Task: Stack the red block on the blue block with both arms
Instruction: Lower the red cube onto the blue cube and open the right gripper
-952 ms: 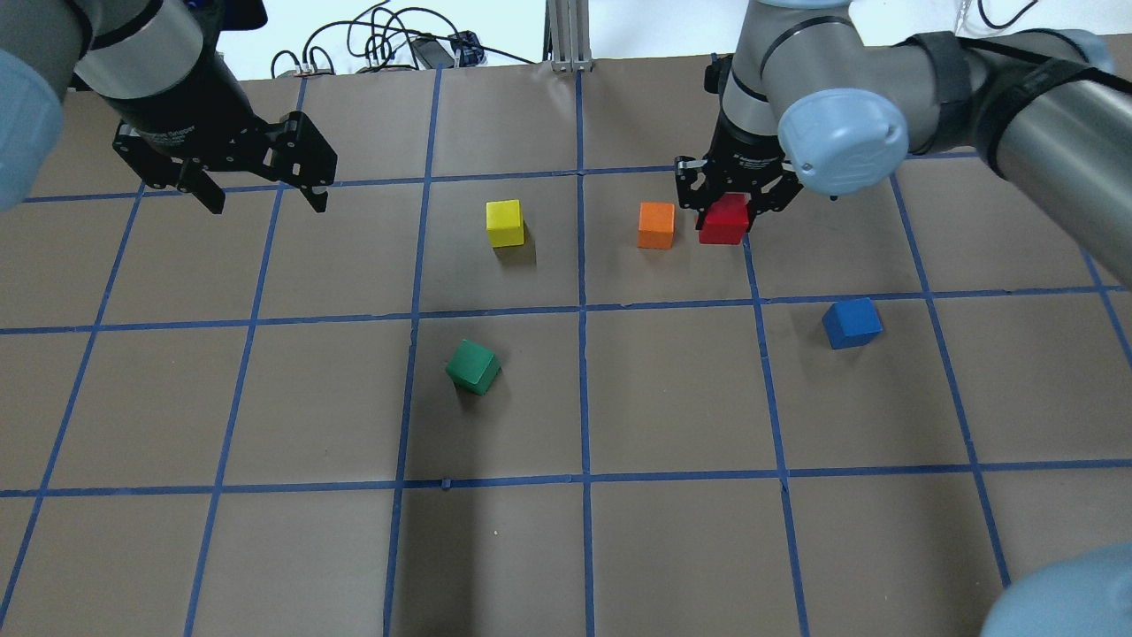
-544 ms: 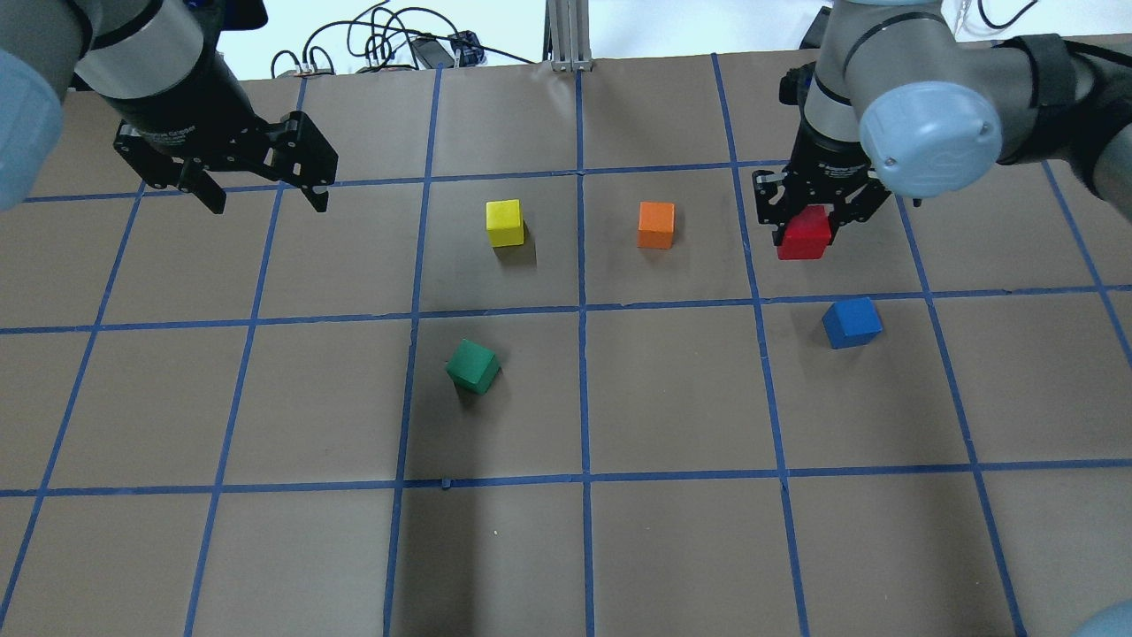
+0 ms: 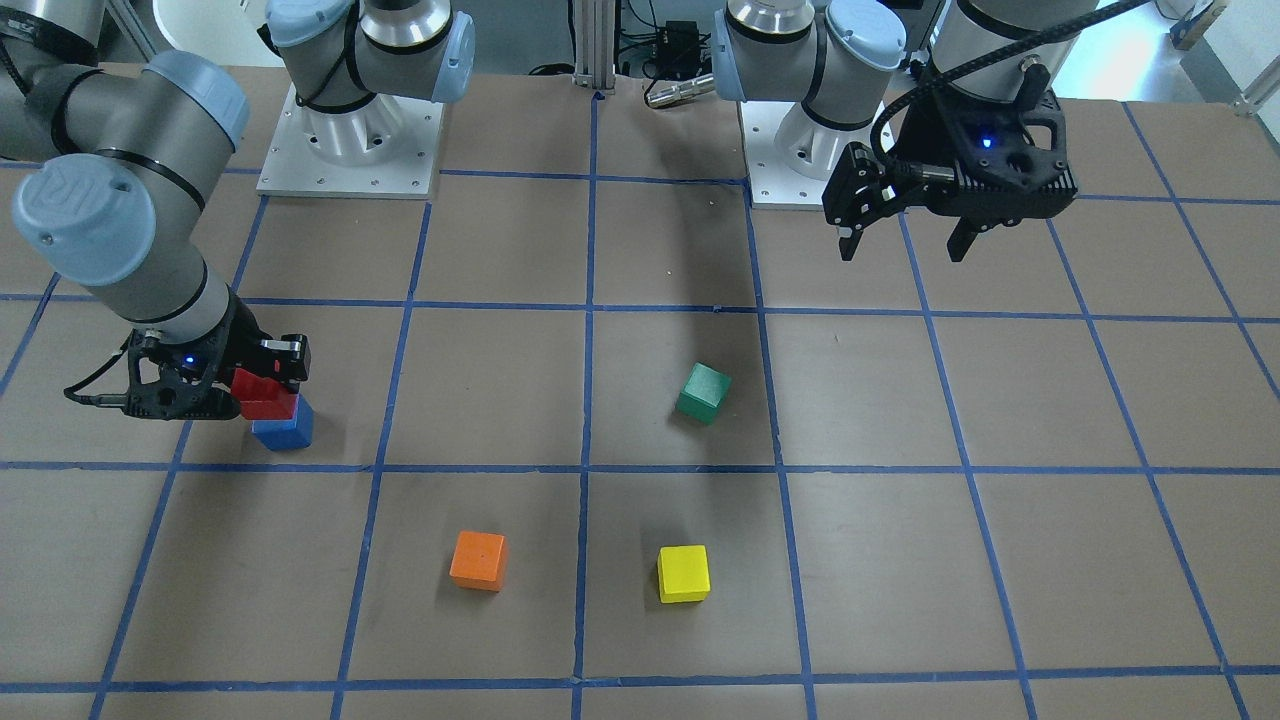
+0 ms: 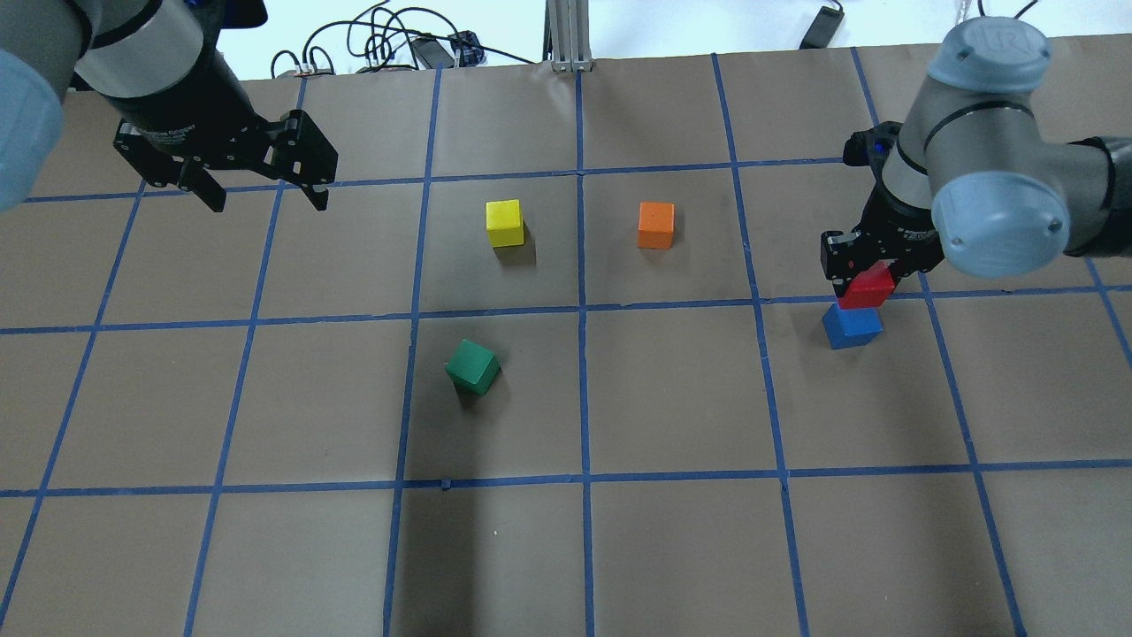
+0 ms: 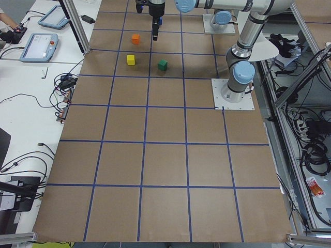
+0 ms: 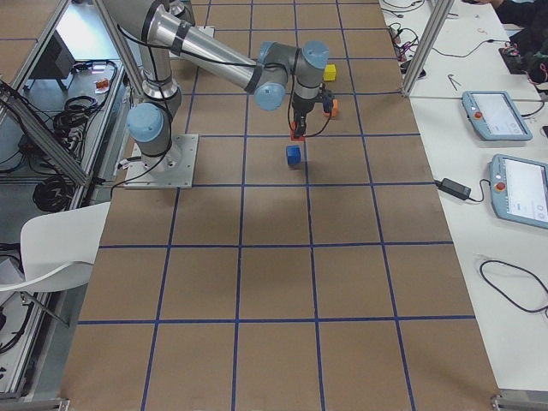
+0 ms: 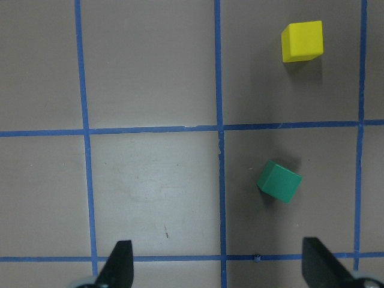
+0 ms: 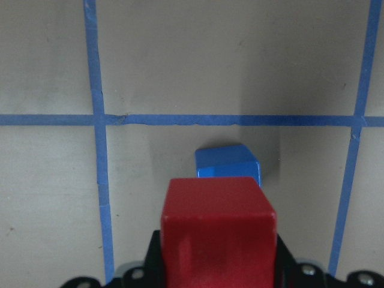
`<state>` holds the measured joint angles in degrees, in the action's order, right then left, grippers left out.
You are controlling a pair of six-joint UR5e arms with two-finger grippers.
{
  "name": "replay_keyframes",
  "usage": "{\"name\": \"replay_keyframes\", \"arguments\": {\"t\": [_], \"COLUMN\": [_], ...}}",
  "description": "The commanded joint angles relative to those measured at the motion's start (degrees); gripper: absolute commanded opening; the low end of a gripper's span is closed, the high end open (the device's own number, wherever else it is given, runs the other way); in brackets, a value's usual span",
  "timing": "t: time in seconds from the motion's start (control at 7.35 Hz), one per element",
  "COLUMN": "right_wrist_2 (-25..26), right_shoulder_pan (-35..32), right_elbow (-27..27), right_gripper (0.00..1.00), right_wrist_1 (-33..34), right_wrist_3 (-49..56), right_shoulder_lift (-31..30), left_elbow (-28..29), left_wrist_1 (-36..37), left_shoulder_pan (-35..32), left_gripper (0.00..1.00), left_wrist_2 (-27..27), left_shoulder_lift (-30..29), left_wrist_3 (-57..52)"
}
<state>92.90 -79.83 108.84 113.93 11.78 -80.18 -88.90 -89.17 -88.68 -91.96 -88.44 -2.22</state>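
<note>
Next, my right gripper releases the red block squarely over the blue block, on the top side of the blue block (image 3: 278, 404) (image 8: 229, 181).
My right gripper (image 4: 868, 276) is shut on the red block (image 4: 866, 287) and holds it in the air, just above and slightly behind the blue block (image 4: 852, 326). In the front-facing view the red block (image 3: 264, 394) hangs over the blue block (image 3: 284, 431) in the gripper (image 3: 262, 385). The right wrist view shows the red block (image 8: 219, 225) in the jaws with the blue block (image 8: 228, 162) on the table past it. My left gripper (image 4: 263, 196) is open and empty, high over the far left of the table (image 4: 672, 398).
A yellow block (image 4: 504, 222) and an orange block (image 4: 655, 225) sit in the far middle squares. A green block (image 4: 472, 366) lies turned near the centre. Blue tape lines grid the brown table. Cables lie past the far edge.
My right gripper has carried the red block to the right and nearer, from beside the orange block to just over the blue block. The left arm has not moved.
</note>
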Motion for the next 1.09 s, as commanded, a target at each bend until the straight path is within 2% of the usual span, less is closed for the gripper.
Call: {"name": "replay_keyframes", "arguments": {"t": [0.0, 0.27, 0.95], "right_wrist_2": [0.0, -0.61, -0.79], "right_shoulder_pan": [0.81, 2.83, 3.01], "right_elbow": [3.91, 4.88, 6.29], "right_gripper": [0.0, 0.0, 0.0], "right_wrist_1": [5.67, 6.03, 6.65], "right_wrist_3": [4.46, 8.85, 9.31], "right_shoulder_lift": [-0.15, 0.02, 0.46], "left_elbow": [-0.13, -0.13, -0.13], "left_wrist_1": [0.05, 0.05, 0.05], "left_shoulder_pan": [0.0, 0.0, 0.0], "left_gripper": [1.0, 1.0, 1.0], "left_wrist_2": [-0.06, -0.15, -0.33], "left_shoulder_lift": [0.02, 0.02, 0.02], "left_wrist_3": [0.02, 0.02, -0.07]}}
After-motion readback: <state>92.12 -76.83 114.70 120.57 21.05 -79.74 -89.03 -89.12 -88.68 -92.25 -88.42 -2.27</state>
